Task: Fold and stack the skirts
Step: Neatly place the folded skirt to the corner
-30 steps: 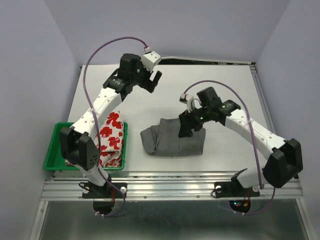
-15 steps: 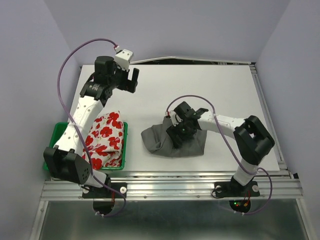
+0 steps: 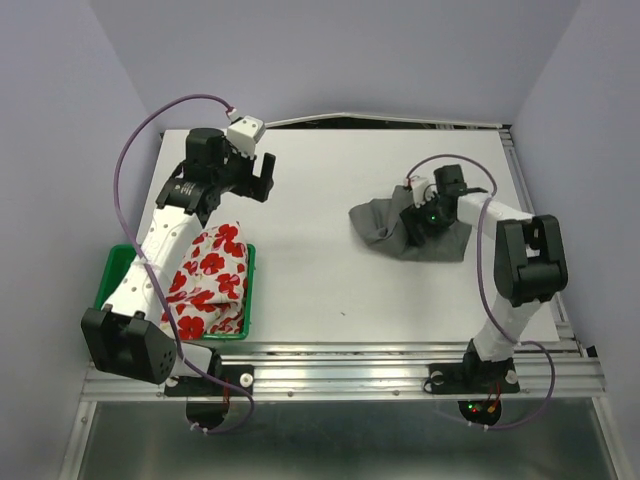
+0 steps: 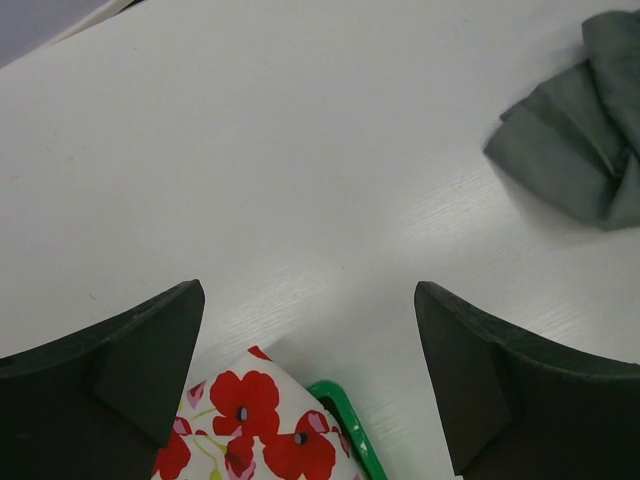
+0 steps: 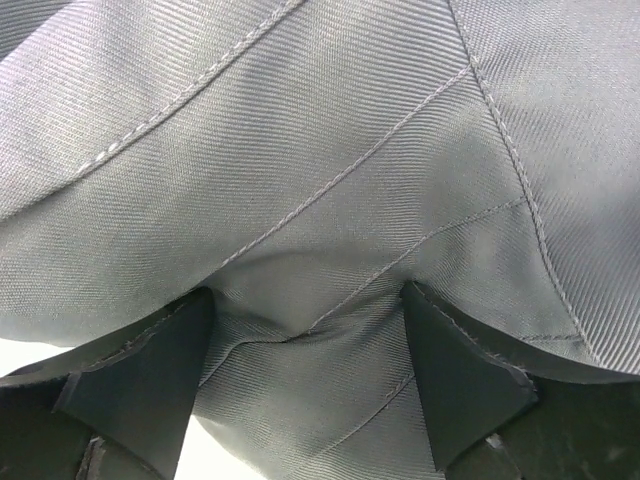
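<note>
My left gripper goes to the green tray next. It should then close on the far end [image 3: 208, 257] of the white skirt with red flowers.
The dark grey skirt [image 3: 385, 222] lies bunched on the table right of centre and fills the right wrist view [image 5: 300, 150]. My right gripper [image 3: 420, 222] is down on it, jaws apart with a fold of the cloth between the fingers [image 5: 150, 370]. The white skirt with red flowers [image 3: 210, 280] lies folded in the green tray [image 3: 110, 290] at the left; its corner shows in the left wrist view [image 4: 250, 440]. My left gripper [image 3: 262, 178] hangs open and empty above the table beyond the tray.
The tray's rim [image 4: 345, 425] shows under the left fingers. The grey skirt's edge [image 4: 580, 150] shows at the far right of the left wrist view. A metal rail runs along the table's near edge [image 3: 340, 350]. Walls close in left and right.
The right gripper has moved right and away from me, and the grey skirt went with it from the table's centre. The left arm has swung left and pulled back a little.
</note>
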You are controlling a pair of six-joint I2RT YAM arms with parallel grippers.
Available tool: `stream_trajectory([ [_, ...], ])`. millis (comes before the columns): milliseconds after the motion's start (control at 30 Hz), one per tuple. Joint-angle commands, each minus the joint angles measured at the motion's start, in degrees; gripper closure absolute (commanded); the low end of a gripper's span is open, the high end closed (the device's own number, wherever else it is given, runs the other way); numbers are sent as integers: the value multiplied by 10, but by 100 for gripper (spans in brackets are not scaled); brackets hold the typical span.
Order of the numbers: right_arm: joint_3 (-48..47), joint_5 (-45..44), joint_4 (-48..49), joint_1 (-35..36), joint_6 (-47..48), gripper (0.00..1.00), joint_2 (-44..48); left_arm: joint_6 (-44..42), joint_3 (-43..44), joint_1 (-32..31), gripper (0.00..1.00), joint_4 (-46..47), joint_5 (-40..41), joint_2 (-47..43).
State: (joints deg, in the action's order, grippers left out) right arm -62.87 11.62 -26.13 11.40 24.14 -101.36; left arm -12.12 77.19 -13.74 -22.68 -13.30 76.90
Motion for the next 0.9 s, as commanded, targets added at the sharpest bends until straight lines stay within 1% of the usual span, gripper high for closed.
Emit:
stream_trajectory([
  [0, -63, -24, -43, -101, 173, 17, -106, -12, -9, 4, 1, 19, -18, -22],
  [33, -106, -13, -43, -116, 185, 16, -125, -13, -10, 4, 1, 20, -17, -21],
  [67, -134, -13, -46, -131, 215, 16, -146, -15, -11, 4, 1, 20, -19, -20],
  [100, -165, -7, -75, -157, 226, 16, -191, -17, -10, 5, 1, 18, -18, -18],
  [133, -195, 8, -89, -168, 235, 15, -212, -19, -8, 5, 1, 16, -18, -18],
  [167, -251, 27, -118, -184, 262, 15, -245, -22, -7, 5, 1, 14, -19, -17],
  [267, -311, 33, -122, -190, 292, 13, -259, -23, -5, 5, 1, 12, -21, -17],
  [333, -331, 42, -122, -190, 290, 13, -249, -23, -4, 5, 1, 11, -22, -17],
  [433, -392, 67, -125, -190, 227, 8, -225, -19, -4, 5, 1, 11, -25, -18],
  [467, -409, 72, -125, -190, 179, 7, -218, -16, -3, 5, 1, 12, -27, -18],
  [533, -449, 93, -127, -190, 117, 4, -199, -12, -4, 5, 1, 16, -30, -19],
  [567, -454, 97, -115, -190, 49, 4, -178, -9, -4, 5, 1, 17, -32, -21],
  [600, -457, 103, -111, -190, 18, 5, -167, -7, -4, 5, 1, 18, -32, -21],
  [633, -449, 109, -102, -190, -13, 5, -156, -6, -5, 5, 1, 22, -33, -22],
  [667, -438, 107, -91, -190, -74, 6, -137, -5, -5, 5, 1, 23, -37, -22],
  [733, -400, 90, -65, -190, -133, 9, -123, -2, -5, 5, 1, 27, -42, -22],
  [767, -386, 79, -58, -190, -183, 10, -114, 0, -5, 5, 1, 28, -43, -20],
  [833, -356, 49, -57, -190, -224, 14, -111, 3, -3, 5, 1, 32, -45, -19],
  [867, -329, 42, -56, -190, -258, 14, -109, 4, -1, 5, 1, 33, -45, -18],
])
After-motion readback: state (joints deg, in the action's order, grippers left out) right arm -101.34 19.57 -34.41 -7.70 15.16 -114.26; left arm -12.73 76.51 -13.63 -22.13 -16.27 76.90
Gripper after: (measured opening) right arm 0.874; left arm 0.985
